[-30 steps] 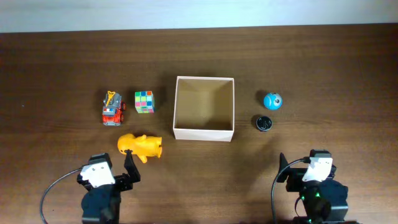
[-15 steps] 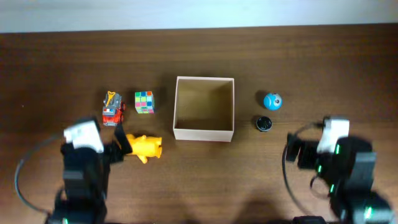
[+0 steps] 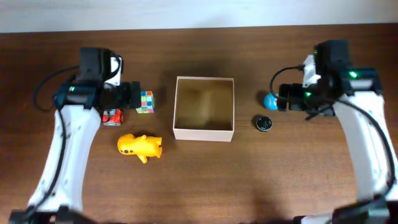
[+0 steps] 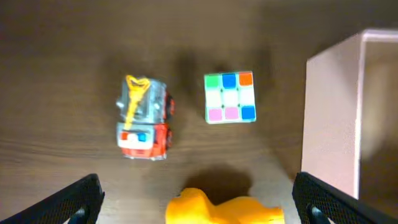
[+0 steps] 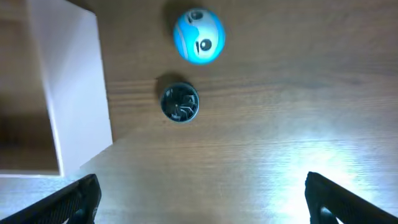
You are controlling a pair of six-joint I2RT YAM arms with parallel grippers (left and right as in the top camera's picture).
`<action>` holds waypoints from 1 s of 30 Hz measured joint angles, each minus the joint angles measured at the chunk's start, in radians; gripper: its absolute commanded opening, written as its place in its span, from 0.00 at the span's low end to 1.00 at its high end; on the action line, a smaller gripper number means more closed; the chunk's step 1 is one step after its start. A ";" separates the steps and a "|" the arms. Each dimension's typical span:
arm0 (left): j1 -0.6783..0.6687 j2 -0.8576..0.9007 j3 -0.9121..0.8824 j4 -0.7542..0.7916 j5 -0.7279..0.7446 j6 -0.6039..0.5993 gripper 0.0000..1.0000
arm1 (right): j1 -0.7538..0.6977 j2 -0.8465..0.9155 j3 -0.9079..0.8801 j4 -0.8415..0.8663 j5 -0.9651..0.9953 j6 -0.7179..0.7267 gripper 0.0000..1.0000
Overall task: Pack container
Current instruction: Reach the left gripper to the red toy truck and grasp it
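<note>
Next, I move my left gripper to the red toy truck and close it on the sides of its grey back (image 3: 112, 112) (image 4: 145, 106), under the yellow arm.
The container (image 3: 204, 134) is a square open-top box with white walls, standing empty at the table's middle. Its wall shows in the left wrist view (image 4: 333, 124) and the right wrist view (image 5: 74, 93). My left gripper (image 3: 126, 96) is open and empty, high above a red toy truck (image 4: 144, 118), a colour cube (image 4: 229, 98) and a yellow duck toy (image 4: 224, 208). My right gripper (image 3: 284, 99) is open and empty, high above a blue ball (image 5: 199, 35) and a small dark round piece (image 5: 180, 102).
The toys lie on a dark wooden table. In the overhead view the duck (image 3: 140, 147), cube (image 3: 147, 102) and truck (image 3: 112, 117) are left of the box. The ball (image 3: 269, 101) and the dark piece (image 3: 264, 123) are right of it.
Both arms have risen from the near table edge and reached forward: the left now hangs over the left toys, the right over the ball. The toys and box have not moved.
</note>
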State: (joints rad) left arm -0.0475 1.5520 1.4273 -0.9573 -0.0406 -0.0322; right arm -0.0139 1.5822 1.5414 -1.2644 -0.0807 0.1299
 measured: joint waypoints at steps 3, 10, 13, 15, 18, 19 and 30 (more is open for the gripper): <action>0.002 0.048 0.001 -0.025 0.013 0.007 0.99 | 0.000 0.029 0.000 0.000 -0.008 0.014 0.99; 0.015 0.079 0.002 -0.045 -0.101 0.013 0.99 | 0.000 0.029 0.000 -0.002 -0.015 0.031 0.99; 0.053 0.109 0.008 -0.032 -0.105 0.032 0.99 | 0.000 0.029 0.000 -0.003 -0.015 0.032 0.99; 0.091 0.147 0.010 -0.019 -0.093 0.055 0.99 | 0.000 0.029 0.000 -0.003 -0.015 0.032 0.99; 0.136 0.215 0.010 -0.009 -0.080 0.077 0.99 | 0.000 0.029 0.000 -0.004 -0.015 0.032 0.99; 0.148 0.241 0.010 -0.003 -0.078 0.082 0.99 | 0.000 0.029 0.000 -0.004 -0.015 0.032 0.99; 0.158 0.419 0.010 0.063 -0.010 0.175 0.99 | 0.000 0.029 0.000 -0.008 -0.015 0.029 0.99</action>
State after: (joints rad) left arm 0.1104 1.9709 1.4376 -0.8944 -0.0505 0.1425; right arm -0.0139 1.6112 1.5410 -1.2720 -0.0956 0.1585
